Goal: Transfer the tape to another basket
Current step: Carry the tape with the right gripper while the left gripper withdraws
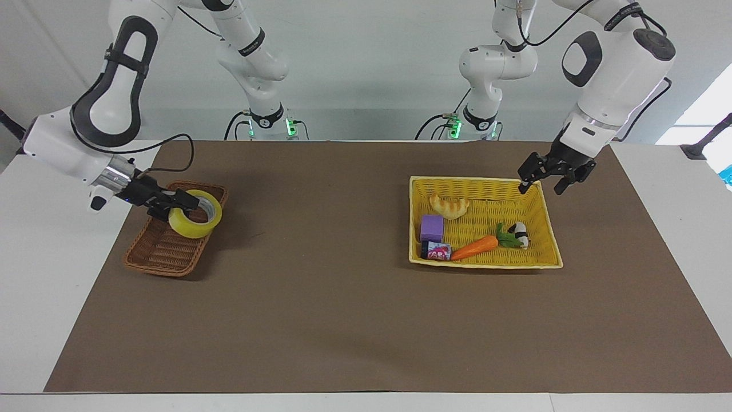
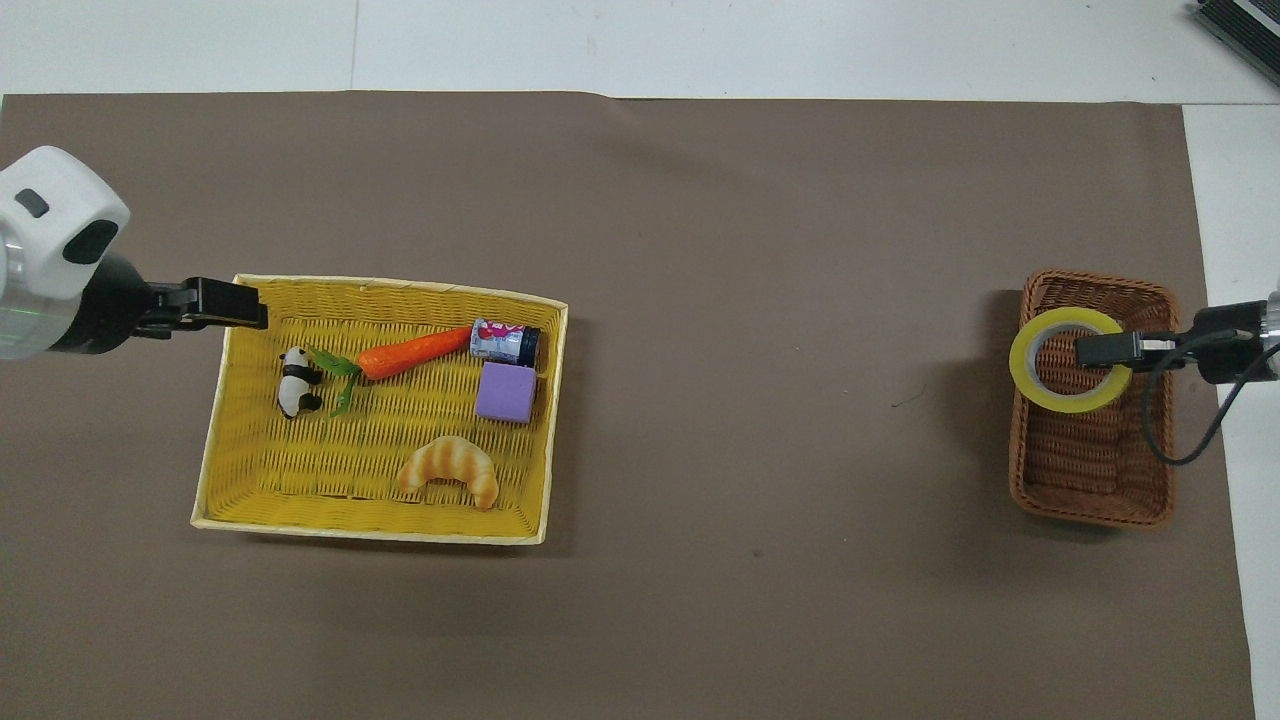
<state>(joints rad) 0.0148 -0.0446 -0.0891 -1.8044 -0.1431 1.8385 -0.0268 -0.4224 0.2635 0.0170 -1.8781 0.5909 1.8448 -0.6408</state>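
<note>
Next, I release the yellow tape roll from my right gripper on the middle of the brown wicker basket's bottom (image 2: 1086, 395).
The yellow tape roll (image 1: 194, 214) is held in my right gripper (image 1: 182, 201), which is shut on its wall. The roll hangs low over the dark brown wicker basket (image 1: 163, 252), about level with the basket's rim; I cannot tell whether it touches the basket. In the overhead view the tape (image 2: 1068, 360) and the right gripper (image 2: 1105, 350) lie over the brown basket (image 2: 1090, 480). My left gripper (image 1: 550, 182) is open and empty, over the corner of the yellow basket (image 1: 486, 264) toward the left arm's end; it also shows in the overhead view (image 2: 235, 315).
The yellow basket (image 2: 370, 525) holds a croissant (image 2: 450, 470), a purple block (image 2: 505, 392), a carrot (image 2: 410, 352), a small can (image 2: 505, 342) and a panda figure (image 2: 295, 382). A brown mat (image 1: 320, 297) covers the table.
</note>
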